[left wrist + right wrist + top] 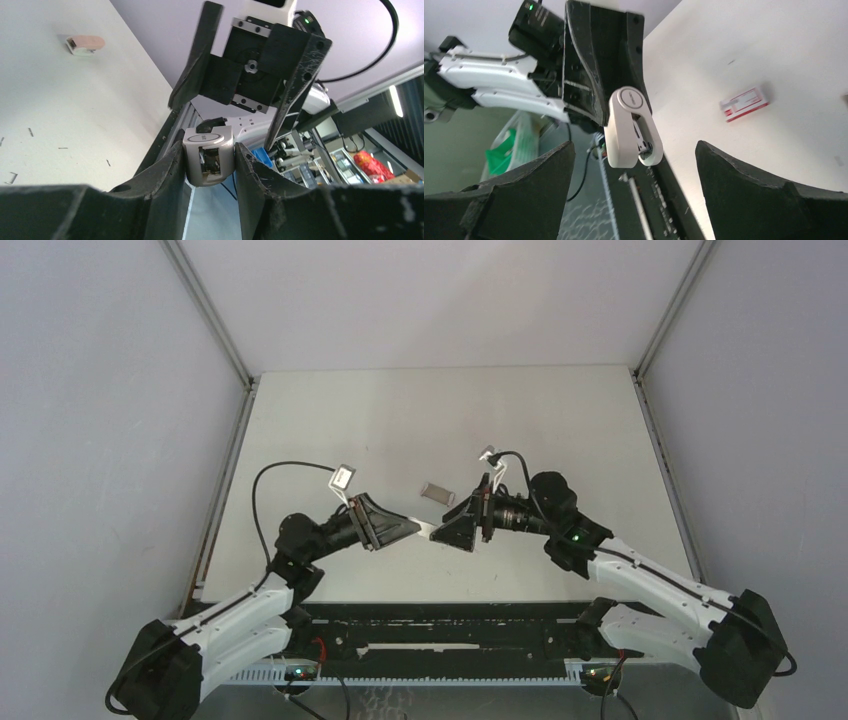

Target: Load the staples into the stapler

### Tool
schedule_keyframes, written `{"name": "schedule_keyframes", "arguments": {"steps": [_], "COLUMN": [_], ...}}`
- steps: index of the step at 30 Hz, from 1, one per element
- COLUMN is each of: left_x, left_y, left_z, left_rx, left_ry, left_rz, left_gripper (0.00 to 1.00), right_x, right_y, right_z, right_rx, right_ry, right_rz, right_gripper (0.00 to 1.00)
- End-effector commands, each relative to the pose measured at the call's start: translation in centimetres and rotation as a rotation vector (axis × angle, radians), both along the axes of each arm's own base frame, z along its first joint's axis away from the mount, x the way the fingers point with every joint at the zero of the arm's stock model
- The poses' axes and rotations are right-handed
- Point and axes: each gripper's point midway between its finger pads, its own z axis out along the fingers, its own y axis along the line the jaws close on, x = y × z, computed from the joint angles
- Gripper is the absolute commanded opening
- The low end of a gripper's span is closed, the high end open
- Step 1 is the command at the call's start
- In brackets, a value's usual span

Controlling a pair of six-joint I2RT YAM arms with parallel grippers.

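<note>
The stapler slants toward one finger of my open right gripper. Next, my right gripper turns square and grips its loose end (626, 154) before my left gripper opens.
My left gripper (405, 528) is shut on a small white stapler (425, 529) and holds it above the table's near middle. In the left wrist view the stapler (209, 156) sits clamped between the two fingers, its open end toward the camera. My right gripper (443, 532) is open and faces the stapler's tip. In the right wrist view the stapler (630, 129) hangs between the spread fingers (543, 175) without touching them. A staple box (436, 491) lies on the table just behind both grippers. It also shows in the left wrist view (85, 44) and the right wrist view (744, 104).
A few loose staples (10, 176) lie scattered on the white table (560, 430). Grey walls enclose the table at left, right and back. The black rail (440, 635) with the arm bases runs along the near edge.
</note>
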Motion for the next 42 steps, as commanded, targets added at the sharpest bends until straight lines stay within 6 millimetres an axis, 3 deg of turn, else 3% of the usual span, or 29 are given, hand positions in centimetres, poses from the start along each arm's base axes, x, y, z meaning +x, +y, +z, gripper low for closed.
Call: {"name": "schedule_keyframes", "arguments": {"steps": [1, 6, 14, 19, 22, 25, 26, 36, 40, 42], "left_x": [-1.7, -2.4, -2.8, -2.9, -2.8, -2.7, -2.7, -2.5, -2.3, -2.3], "left_y": [-0.3, -0.7, -1.2, -1.1, -1.1, -1.0, -1.0, -1.1, -1.2, -1.2], "left_z": [1.7, 1.8, 1.8, 1.9, 2.0, 2.0, 1.9, 1.7, 1.4, 1.3], "left_rx": [-0.011, -0.005, 0.005, 0.003, 0.004, 0.008, 0.011, 0.024, 0.035, 0.037], "left_ry": [-0.091, -0.098, -0.106, -0.106, -0.109, -0.113, -0.110, -0.104, -0.095, -0.091], "left_rz": [-0.089, -0.131, -0.160, -0.159, -0.148, -0.142, -0.141, -0.135, -0.131, -0.133], "left_gripper": [0.10, 0.10, 0.09, 0.07, 0.07, 0.07, 0.06, 0.05, 0.05, 0.05], "right_x": [-2.9, -3.6, -5.8, -6.2, -6.6, -6.7, -6.6, -5.5, -5.1, -4.9], "right_y": [1.0, 1.5, 3.2, 3.4, 3.5, 3.5, 3.5, 3.2, 2.9, 2.7], "right_z": [2.4, 1.0, 0.9, -0.3, -1.4, -2.1, -2.3, -1.4, -1.0, -0.9], "right_rx": [0.044, -0.033, -0.053, -0.109, -0.151, -0.166, -0.168, -0.131, -0.124, -0.124], "right_ry": [0.034, 0.102, 0.173, 0.230, 0.256, 0.288, 0.297, 0.292, 0.274, 0.262], "right_rz": [0.216, 0.308, 0.456, 0.486, 0.512, 0.530, 0.529, 0.512, 0.496, 0.485], "right_gripper": [0.89, 0.88, 0.83, 0.74, 0.58, 0.03, 0.00, 0.00, 0.45, 0.57]}}
